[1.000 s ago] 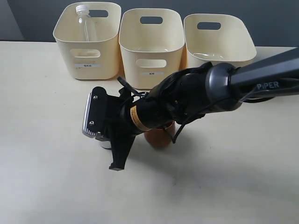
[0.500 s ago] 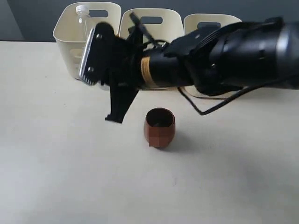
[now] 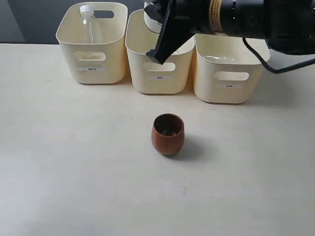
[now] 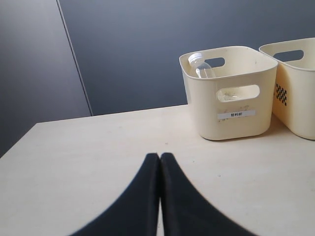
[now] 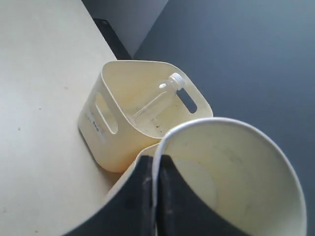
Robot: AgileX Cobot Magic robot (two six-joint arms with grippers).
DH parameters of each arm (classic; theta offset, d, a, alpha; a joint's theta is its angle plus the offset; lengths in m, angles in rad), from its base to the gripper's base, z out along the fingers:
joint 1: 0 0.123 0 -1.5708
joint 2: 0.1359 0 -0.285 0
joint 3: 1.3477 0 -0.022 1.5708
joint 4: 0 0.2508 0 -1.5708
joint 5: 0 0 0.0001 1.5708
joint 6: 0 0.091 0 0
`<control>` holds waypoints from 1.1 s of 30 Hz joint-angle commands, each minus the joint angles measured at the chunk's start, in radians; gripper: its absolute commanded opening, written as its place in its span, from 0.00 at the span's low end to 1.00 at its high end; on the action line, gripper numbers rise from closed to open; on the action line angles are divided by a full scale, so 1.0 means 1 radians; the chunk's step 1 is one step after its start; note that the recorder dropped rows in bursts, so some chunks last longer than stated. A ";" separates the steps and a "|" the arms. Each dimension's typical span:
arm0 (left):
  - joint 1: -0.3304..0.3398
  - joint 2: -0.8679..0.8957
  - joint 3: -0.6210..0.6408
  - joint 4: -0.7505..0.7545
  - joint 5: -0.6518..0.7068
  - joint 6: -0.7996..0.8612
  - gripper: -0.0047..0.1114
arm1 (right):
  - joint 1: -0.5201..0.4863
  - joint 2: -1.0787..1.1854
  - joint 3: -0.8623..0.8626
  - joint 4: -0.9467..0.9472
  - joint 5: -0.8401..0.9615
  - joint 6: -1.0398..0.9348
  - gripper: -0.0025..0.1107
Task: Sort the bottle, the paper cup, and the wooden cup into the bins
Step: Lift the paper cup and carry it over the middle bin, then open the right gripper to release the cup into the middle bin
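Observation:
Next, I release the white paper cup with my right gripper inside the middle bin (image 3: 160, 45), beside the bin with the bottle.
My right gripper (image 3: 156, 49) hangs over the middle bin (image 3: 157, 76), shut on the rim of the white paper cup (image 3: 149, 15). In the right wrist view its fingers (image 5: 155, 160) pinch the paper cup's wall (image 5: 236, 167), one inside and one outside. The clear bottle (image 3: 91, 24) with a white cap leans in the left bin (image 3: 91, 61); both wrist views also show the bottle (image 4: 202, 66) (image 5: 157, 101). On the table in front of the bins the reddish-brown wooden cup (image 3: 168, 134) stands upright. My left gripper (image 4: 159, 156) is shut on nothing, low over the table.
The right bin (image 3: 229, 73) stands beside the middle one, touching it. A dark wall rises behind the bins. The black right arm (image 3: 246, 19) stretches over the right bin's back edge. The table (image 3: 74, 172) spreads wide in front of the wooden cup.
My right arm has lifted from the table beside the wooden cup and swung back and up, carrying the paper cup over the middle bin. The wooden cup now shows fully.

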 commanded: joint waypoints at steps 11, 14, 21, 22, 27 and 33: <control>0.000 -0.005 0.002 0.000 -0.008 -0.001 0.04 | -0.152 0.212 -0.171 0.208 -0.145 -0.004 0.02; 0.000 -0.005 0.002 0.000 -0.008 -0.001 0.04 | -0.152 0.318 -0.239 0.213 -0.143 -0.004 0.02; 0.000 -0.005 0.002 0.000 -0.008 -0.001 0.04 | -0.221 0.461 -0.306 0.272 -0.176 0.000 0.02; 0.000 -0.005 0.002 0.000 -0.008 -0.001 0.04 | -0.230 0.473 -0.306 0.293 -0.182 0.000 0.02; 0.000 -0.005 0.002 0.000 -0.008 -0.001 0.04 | -0.255 0.508 -0.308 0.315 -0.197 0.000 0.02; 0.000 -0.005 0.002 0.000 -0.008 -0.001 0.04 | -0.258 0.531 -0.308 0.330 -0.216 0.000 0.02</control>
